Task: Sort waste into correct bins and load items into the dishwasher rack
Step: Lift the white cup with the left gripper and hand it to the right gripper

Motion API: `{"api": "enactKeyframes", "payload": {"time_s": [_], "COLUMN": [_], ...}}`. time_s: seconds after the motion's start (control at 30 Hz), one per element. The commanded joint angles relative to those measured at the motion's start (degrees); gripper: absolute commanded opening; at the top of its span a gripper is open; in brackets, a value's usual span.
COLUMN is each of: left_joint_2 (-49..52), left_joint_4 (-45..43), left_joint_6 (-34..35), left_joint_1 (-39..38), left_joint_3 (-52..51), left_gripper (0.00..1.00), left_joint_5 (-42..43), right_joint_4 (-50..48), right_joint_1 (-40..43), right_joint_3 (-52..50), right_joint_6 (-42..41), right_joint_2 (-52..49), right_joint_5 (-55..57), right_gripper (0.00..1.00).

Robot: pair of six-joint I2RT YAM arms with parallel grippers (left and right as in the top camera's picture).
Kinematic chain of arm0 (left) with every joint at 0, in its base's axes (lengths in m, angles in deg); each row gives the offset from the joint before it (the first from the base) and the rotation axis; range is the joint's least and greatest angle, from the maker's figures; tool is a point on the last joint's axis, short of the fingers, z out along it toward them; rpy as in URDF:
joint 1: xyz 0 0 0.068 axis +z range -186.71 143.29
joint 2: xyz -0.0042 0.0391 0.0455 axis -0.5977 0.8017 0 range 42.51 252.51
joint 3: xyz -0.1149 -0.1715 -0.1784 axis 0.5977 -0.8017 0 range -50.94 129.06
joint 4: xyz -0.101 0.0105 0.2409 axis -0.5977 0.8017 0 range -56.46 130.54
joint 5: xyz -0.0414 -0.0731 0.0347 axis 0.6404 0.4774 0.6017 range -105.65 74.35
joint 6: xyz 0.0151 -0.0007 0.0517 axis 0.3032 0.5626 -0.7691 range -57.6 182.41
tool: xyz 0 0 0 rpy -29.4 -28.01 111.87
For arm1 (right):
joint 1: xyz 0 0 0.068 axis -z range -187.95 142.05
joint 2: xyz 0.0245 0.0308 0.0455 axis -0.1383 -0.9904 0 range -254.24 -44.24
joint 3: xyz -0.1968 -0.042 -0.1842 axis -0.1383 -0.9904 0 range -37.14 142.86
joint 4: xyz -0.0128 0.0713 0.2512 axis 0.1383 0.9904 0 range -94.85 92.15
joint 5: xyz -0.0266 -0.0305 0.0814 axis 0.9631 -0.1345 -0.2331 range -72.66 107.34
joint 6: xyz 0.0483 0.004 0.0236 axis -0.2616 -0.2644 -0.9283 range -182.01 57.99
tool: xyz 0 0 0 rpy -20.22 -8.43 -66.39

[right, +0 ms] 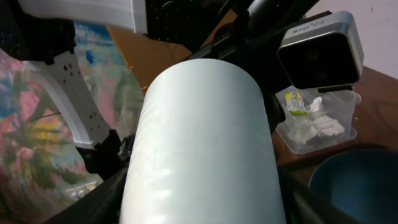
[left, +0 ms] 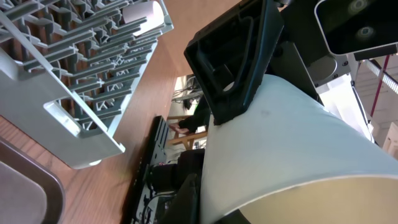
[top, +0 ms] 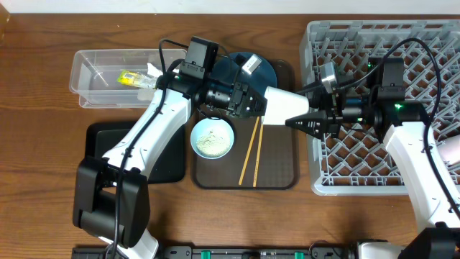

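Observation:
Next, I set the cream cup down in the dishwasher rack (top: pixel 433 128) with my right gripper, next to the pink cup. The cream cup is now in the air over the serving tray.
A cream cup (top: pixel 282 106) lies on its side in the air over the brown serving tray (top: pixel 277 169), between both grippers. My left gripper (top: pixel 253 101) is shut on its rim end. My right gripper (top: pixel 310 119) is shut on its base end, fingers flanking the cup in the right wrist view (right: pixel 205 137). The dark-blue plate (top: pixel 267 72), pale-blue bowl (top: pixel 213 138) with rice grains and chopsticks (top: pixel 251 151) lie on the serving tray. The dishwasher rack (top: pixel 431 43) stands at the right. The pink cup is not clearly seen.
The clear tub (top: pixel 90 72) at the back left holds the yellow-green wrapper (top: pixel 131 78) and white napkin (top: pixel 153 70). The black tray (top: pixel 97 144) lies in front of it, partly under my left arm. The rack's corner shows in the left wrist view (left: pixel 81 62).

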Motion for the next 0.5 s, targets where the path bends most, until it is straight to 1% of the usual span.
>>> {"api": "enactKeyframes", "payload": {"time_s": [0.0,0.07,0.17,0.23,0.27,0.3,0.33,0.37,0.4,0.47], "left_joint_2": [0.42,0.42,0.42,0.42,0.42,0.42,0.42,0.42,0.39,0.31], "left_joint_4": [-0.04,-0.04,-0.02,0.02,0.04,0.22,0.63,1.27,2.45,6.21], "left_joint_6": [-0.63,-0.63,-0.68,-0.66,-0.66,-0.66,-0.66,-0.63,-0.63,-0.68], "left_joint_1": [-0.02,-0.02,-0.02,0.0,0.0,0.0,0.02,0.13,0.28,1.01], "left_joint_3": [0.24,0.26,0.24,0.24,0.24,0.24,0.24,0.26,0.26,0.26], "left_gripper": [0.08,0.08,0.17,0.26,0.36,0.39,0.41,0.47,0.5,0.55], "left_joint_5": [1.38,1.36,0.68,-2.34,-4.94,-7.58,-10.71,-14.23,-18.14,-27.87], "right_joint_4": [0.22,0.44,0.46,0.85,0.87,0.85,0.9,1.25,1.88,3.56], "right_joint_1": [-0.5,-0.5,-0.48,-0.48,-0.48,-0.48,-0.48,-0.48,-0.48,-0.42], "right_joint_3": [-0.04,-0.04,-0.04,-0.04,-0.04,-0.04,-0.04,-0.04,-0.04,-0.02], "right_joint_6": [0.72,0.74,0.72,0.44,-1.07,-2.99,-5.09,-7.85,-9.86,-13.84], "right_joint_2": [-0.09,-0.09,-0.09,-0.09,-0.09,-0.09,-0.09,-0.09,-0.09,-0.04], "right_joint_5": [-2.69,-2.47,-2.45,-1.75,-0.24,1.86,4.83,9.88,15.28,28.48], "right_gripper": [0.57,0.57,0.57,0.55,0.53,0.52,0.52,0.51,0.47,0.36]}}
